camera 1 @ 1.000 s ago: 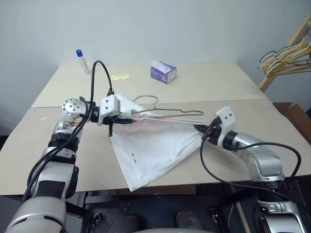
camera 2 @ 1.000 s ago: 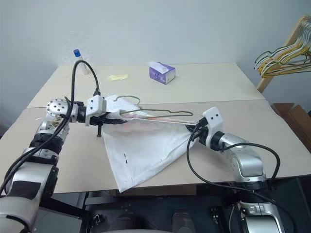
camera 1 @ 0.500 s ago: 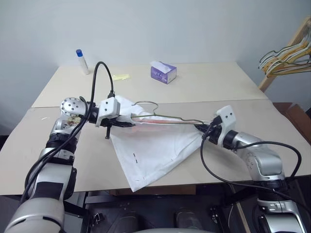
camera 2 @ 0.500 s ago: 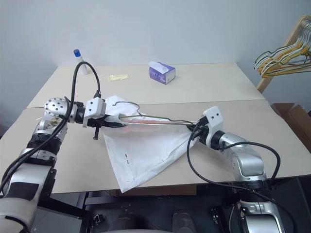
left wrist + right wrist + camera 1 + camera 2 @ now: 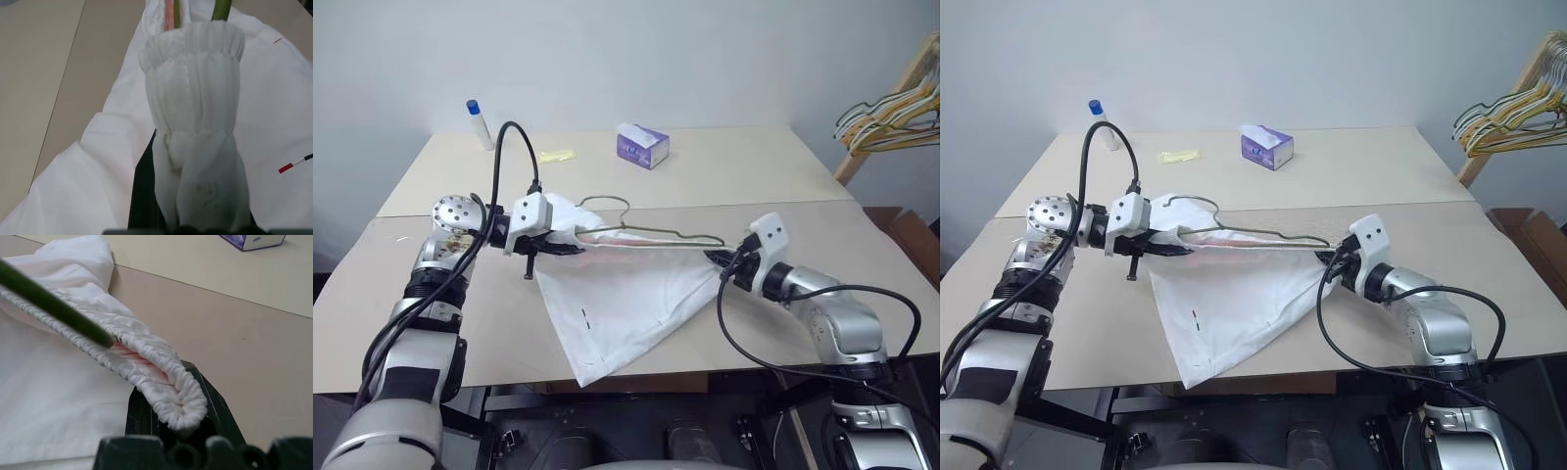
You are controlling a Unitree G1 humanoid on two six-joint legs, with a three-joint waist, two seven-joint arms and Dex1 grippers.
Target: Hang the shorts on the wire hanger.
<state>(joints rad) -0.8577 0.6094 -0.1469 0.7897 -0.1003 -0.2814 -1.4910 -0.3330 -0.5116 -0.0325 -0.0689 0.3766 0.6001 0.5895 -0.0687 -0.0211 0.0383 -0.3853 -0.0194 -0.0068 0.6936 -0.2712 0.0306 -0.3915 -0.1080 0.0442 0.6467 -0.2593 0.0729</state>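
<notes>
The robot's right gripper stretches the waistband's edge past the hanger's tip, so it should let go of the waistband's edge and grab the cloth (image 5: pixel 698 278) under the waistband from the right side.
The white shorts (image 5: pixel 626 304) hang stretched between my two grippers just above the table, their legs draping down onto it. My left gripper (image 5: pixel 560 246) is shut on the gathered waistband (image 5: pixel 190 73) at the left end. My right gripper (image 5: pixel 718 260) is shut on the waistband (image 5: pixel 161 362) at the right end. The thin wire hanger (image 5: pixel 656 233) lies along the stretched waistband, its lower part tucked inside the opening and its hook (image 5: pixel 607 203) sticking out behind. In the right wrist view the hanger wire (image 5: pixel 54 308) enters the waistband.
On the beige table (image 5: pixel 724 166) behind stand a small purple tissue box (image 5: pixel 642 146), a blue-capped bottle (image 5: pixel 480 123) and a yellow scrap (image 5: pixel 555 155). A bunch of striped hangers (image 5: pixel 891 117) hangs on a wooden rack at the far right.
The wire hanger has rocked inside the waistband, tilting half a second ago and settling back now. Both grippers keep their hold in the same places.
</notes>
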